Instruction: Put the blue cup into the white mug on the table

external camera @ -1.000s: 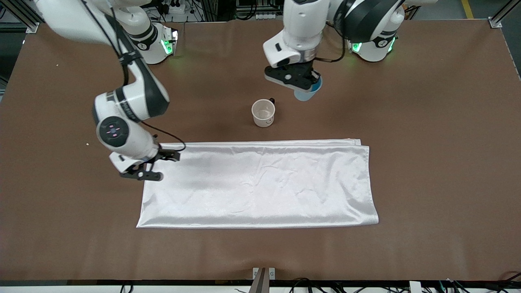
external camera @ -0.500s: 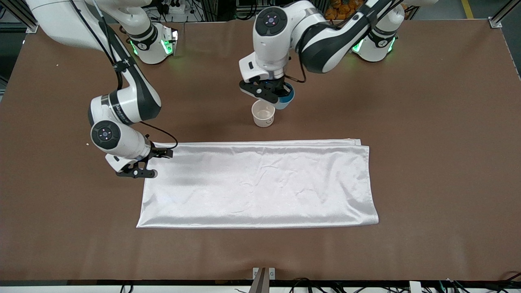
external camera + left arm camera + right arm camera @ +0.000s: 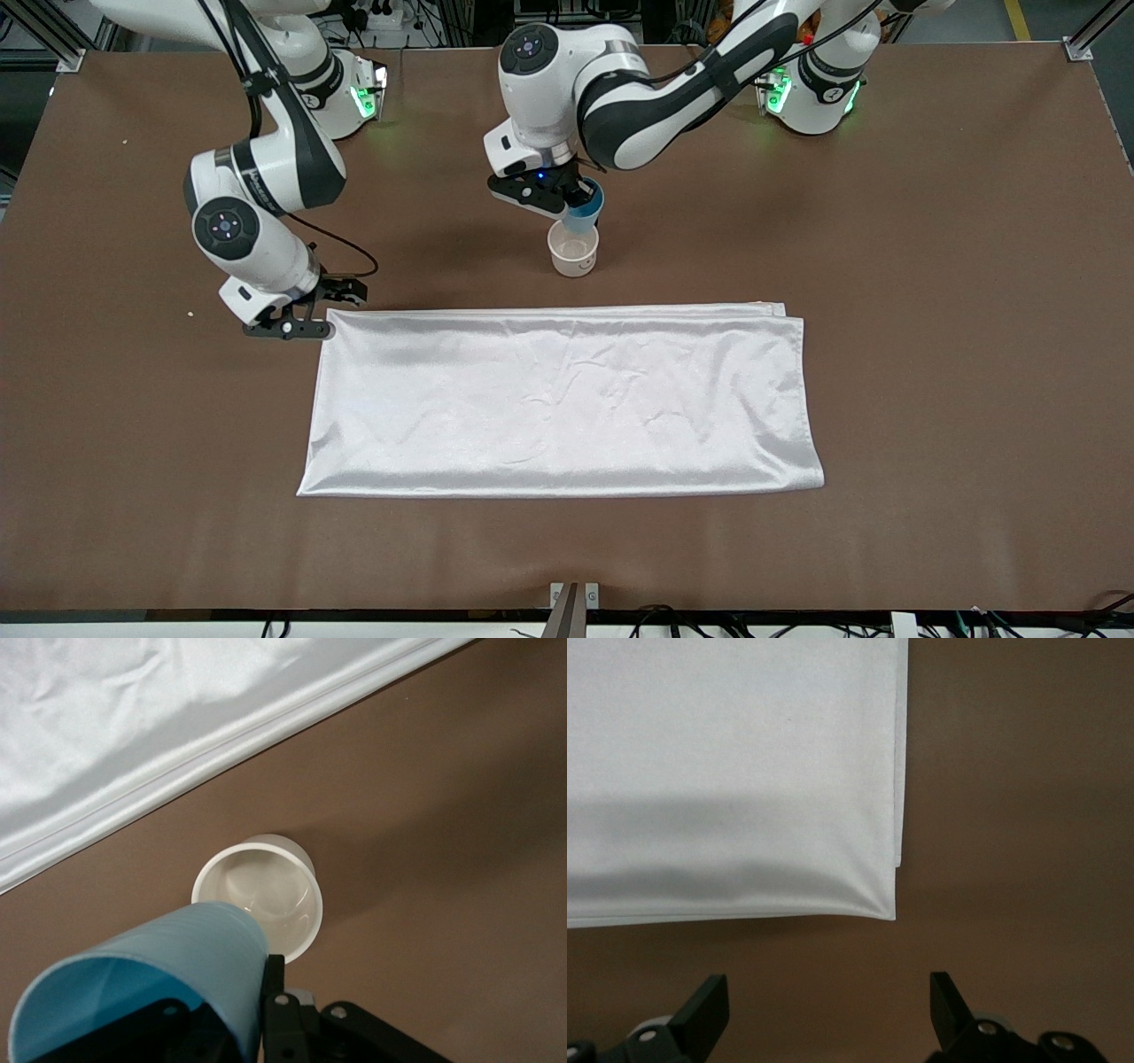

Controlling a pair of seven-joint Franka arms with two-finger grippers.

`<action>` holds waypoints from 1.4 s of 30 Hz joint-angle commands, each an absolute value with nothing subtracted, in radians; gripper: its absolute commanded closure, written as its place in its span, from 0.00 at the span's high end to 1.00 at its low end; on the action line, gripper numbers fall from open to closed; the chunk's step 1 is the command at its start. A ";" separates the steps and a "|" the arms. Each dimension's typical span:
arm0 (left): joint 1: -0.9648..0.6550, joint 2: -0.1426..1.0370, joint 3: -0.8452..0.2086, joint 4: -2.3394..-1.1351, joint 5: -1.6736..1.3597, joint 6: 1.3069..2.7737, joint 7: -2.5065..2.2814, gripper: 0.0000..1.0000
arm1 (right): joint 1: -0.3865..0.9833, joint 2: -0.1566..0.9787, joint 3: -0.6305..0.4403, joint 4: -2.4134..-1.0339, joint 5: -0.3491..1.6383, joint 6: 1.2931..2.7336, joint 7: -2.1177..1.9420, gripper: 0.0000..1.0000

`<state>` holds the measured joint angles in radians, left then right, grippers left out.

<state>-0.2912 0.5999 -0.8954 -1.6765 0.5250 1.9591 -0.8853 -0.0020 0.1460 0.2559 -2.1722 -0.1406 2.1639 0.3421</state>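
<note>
Next, my left gripper releases the blue cup, now tilted just above the mug's rim, upright inside the empty white mug (image 3: 573, 246) (image 3: 261, 893), just behind the shiny white cloth.
The white mug (image 3: 573, 248) stands upright on the brown table (image 3: 930, 266), its inside empty in the left wrist view (image 3: 263, 893). My left gripper (image 3: 567, 199) is shut on the blue cup (image 3: 582, 211) and holds it tilted just above the mug's rim. In the left wrist view the blue cup (image 3: 151, 979) fills the space between the fingers (image 3: 273, 992), one finger inside it and one outside. My right gripper (image 3: 306, 310) is open and empty, low over the table beside the cloth's corner; its fingertips (image 3: 707, 1010) show wide apart.
A shiny white cloth (image 3: 567, 399) lies flat on the table, nearer to the front camera than the mug; its corner shows in the right wrist view (image 3: 744, 780). Two arm bases stand along the table's edge at the robots' side.
My left gripper has carried the blue cup toward the right arm's end and down, from beside the mug to just above its rim. My right gripper has drawn back off the cloth's corner.
</note>
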 commanded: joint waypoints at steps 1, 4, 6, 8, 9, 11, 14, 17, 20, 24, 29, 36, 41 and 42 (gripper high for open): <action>-0.308 0.655 -0.910 -1.658 0.607 1.976 -0.922 0.00 | -0.017 0.045 0.265 -2.233 -0.123 2.125 0.311 1.00; -0.313 0.683 -0.910 -1.658 0.656 1.985 -0.930 0.00 | -0.015 0.015 0.265 -2.235 -0.121 2.102 0.307 1.00; -0.313 0.693 -0.910 -1.658 0.667 1.991 -0.960 0.00 | -0.015 0.006 0.265 -2.235 -0.115 2.083 0.305 1.00; -0.314 0.695 -0.910 -1.658 0.670 1.996 -0.963 0.00 | -0.015 -0.003 0.265 -2.235 -0.107 2.068 0.304 1.00; -0.313 0.696 -0.910 -1.660 0.673 1.997 -0.963 0.00 | -0.015 -0.011 0.265 -2.233 -0.104 2.062 0.304 1.00; -0.313 0.703 -0.910 -1.669 0.681 1.999 -0.963 0.00 | -0.015 -0.023 0.264 -2.230 -0.098 2.054 0.293 1.00; -0.321 0.706 -0.910 -1.681 0.696 1.999 -0.968 0.00 | -0.018 -0.037 0.256 -2.208 -0.063 2.016 0.241 1.00; -0.321 0.709 -0.908 -1.687 0.704 2.000 -0.968 0.00 | -0.025 -0.044 0.230 -2.154 -0.031 1.955 0.196 1.00; -0.321 0.721 -0.910 -1.687 0.718 2.000 -0.966 0.00 | -0.026 -0.044 0.212 -2.085 -0.026 1.876 0.166 1.00; -0.321 0.724 -0.910 -1.687 0.729 2.000 -0.966 0.00 | -0.026 -0.046 0.184 -1.973 -0.026 1.767 0.124 1.00; -0.318 0.732 -0.908 -1.689 0.730 2.000 -0.960 0.00 | -0.026 -0.046 0.150 -1.862 -0.025 1.697 0.052 1.00; -0.313 0.736 -0.908 -1.715 0.761 2.025 -0.957 0.00 | -0.026 -0.044 0.123 -1.770 -0.025 1.683 0.015 1.00; -0.307 0.736 -0.907 -1.715 0.761 2.026 -0.957 0.57 | -0.028 -0.040 0.118 -1.718 -0.025 1.645 0.014 1.00; -0.307 0.736 -0.907 -1.715 0.761 2.026 -0.957 0.81 | -0.028 -0.037 0.118 -1.707 -0.025 1.637 0.014 1.00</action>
<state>-0.3214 0.7358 -0.8961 -1.7048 0.7245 2.0113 -0.9345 -0.0145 -0.0508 0.1140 -1.7702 -0.0427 1.6840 0.0338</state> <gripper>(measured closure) 0.921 0.000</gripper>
